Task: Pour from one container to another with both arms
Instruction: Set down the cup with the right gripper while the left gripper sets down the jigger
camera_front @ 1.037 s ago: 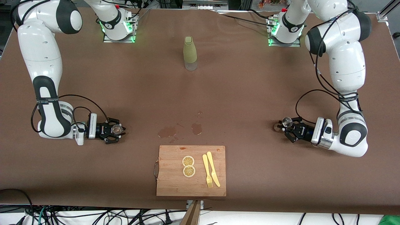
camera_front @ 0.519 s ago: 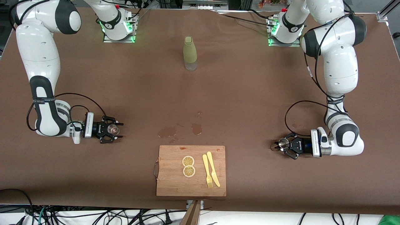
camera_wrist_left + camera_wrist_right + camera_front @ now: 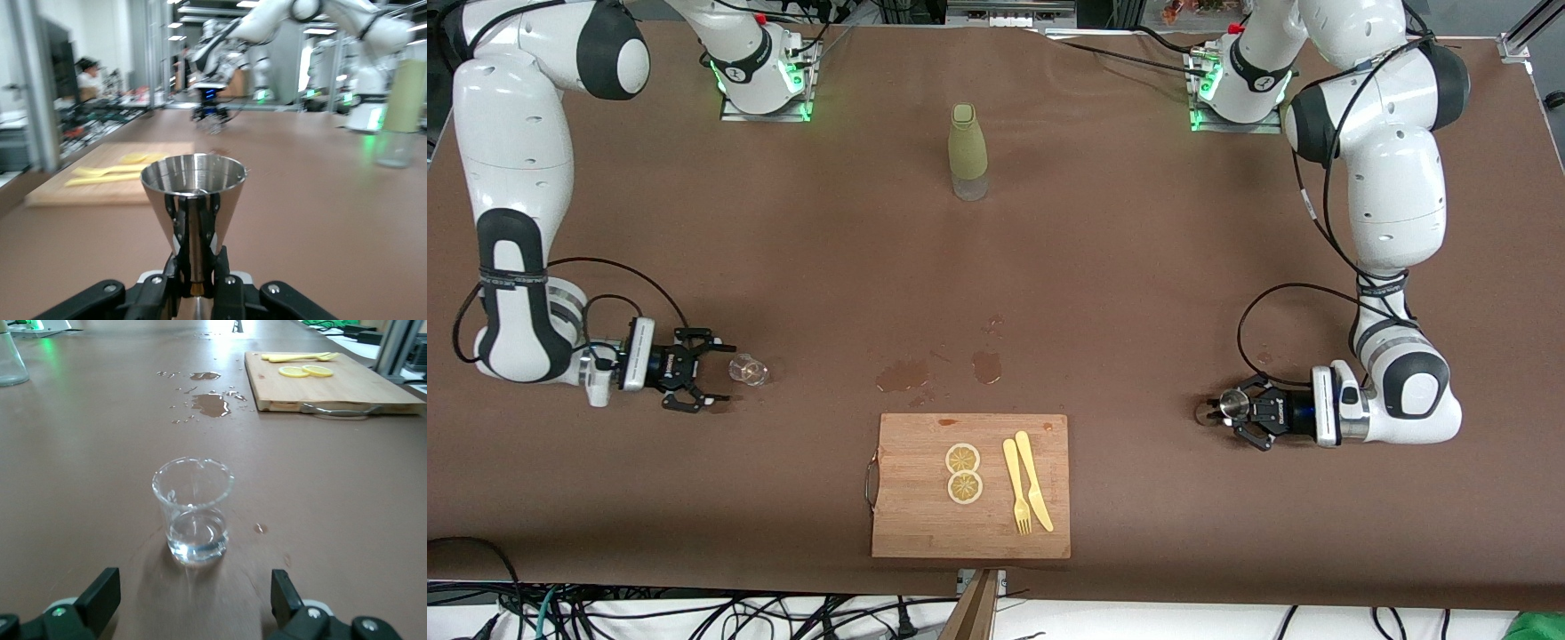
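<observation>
Next, I set the steel jigger on the bare brown table (image 3: 1190, 348) opposite the wet spill patches, using my left gripper.
The clear glass cup (image 3: 749, 370) stands free on the brown table toward the right arm's end, with a little clear liquid at its bottom (image 3: 193, 513). My right gripper (image 3: 717, 373) is low beside it and open. Its fingers (image 3: 100, 593) spread wider than the cup and do not touch it. Toward the left arm's end, my left gripper (image 3: 1227, 412) is shut on the waist of the steel jigger (image 3: 1232, 405). The jigger (image 3: 193, 193) stands upright, low at the table, with its upper cone open to the top. I cannot tell whether its base touches the table.
An olive-green bottle (image 3: 967, 151) stands mid-table near the arms' bases. A wooden cutting board (image 3: 970, 524) with two lemon slices, a yellow fork and a knife lies near the front edge. Wet spill patches (image 3: 907, 375) lie between the cup and the jigger.
My right gripper has opened, left the cup on the table and drawn back toward its arm's end. My left gripper carried the jigger nearer to the front camera, then nearly stopped.
</observation>
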`<state>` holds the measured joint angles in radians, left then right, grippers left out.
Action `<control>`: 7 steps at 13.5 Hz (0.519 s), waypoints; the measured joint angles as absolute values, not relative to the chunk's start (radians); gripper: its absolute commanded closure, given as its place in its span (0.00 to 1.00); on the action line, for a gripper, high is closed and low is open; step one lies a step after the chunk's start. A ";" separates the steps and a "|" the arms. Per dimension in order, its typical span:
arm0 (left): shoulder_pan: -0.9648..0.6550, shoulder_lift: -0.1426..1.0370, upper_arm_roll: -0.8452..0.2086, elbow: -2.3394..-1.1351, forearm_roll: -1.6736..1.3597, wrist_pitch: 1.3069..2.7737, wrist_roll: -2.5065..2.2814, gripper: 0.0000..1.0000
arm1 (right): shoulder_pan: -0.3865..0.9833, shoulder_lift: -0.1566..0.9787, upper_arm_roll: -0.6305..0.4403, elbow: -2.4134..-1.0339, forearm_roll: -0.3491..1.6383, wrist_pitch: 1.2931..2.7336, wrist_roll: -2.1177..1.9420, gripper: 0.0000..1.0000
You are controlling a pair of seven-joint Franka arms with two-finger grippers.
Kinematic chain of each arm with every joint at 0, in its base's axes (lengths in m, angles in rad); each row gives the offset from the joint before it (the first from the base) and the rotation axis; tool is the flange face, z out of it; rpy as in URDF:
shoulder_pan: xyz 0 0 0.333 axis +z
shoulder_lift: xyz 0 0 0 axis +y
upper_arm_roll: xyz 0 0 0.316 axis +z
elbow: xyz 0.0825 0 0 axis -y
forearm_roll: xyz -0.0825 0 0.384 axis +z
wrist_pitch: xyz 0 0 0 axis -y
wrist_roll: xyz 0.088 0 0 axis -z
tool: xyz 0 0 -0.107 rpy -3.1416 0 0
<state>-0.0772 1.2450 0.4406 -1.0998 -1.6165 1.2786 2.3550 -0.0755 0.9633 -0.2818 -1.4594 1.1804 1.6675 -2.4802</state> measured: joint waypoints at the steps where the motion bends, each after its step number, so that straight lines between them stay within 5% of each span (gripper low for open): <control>1: -0.085 1.246 0.440 -1.100 -1.590 1.235 2.372 1.00 | -0.075 0.960 -0.303 -1.442 1.180 1.647 -2.449 0.00; 7: -0.114 1.256 0.437 -1.103 -1.417 1.050 2.441 1.00 | -0.074 0.933 -0.359 -1.271 1.080 1.543 -2.062 0.00</control>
<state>-0.1135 1.2556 0.4372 -1.1029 -1.4173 1.0504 2.4415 -0.0742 0.9331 -0.3590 -1.2707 1.0802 1.5430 -2.0623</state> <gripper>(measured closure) 0.793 0.000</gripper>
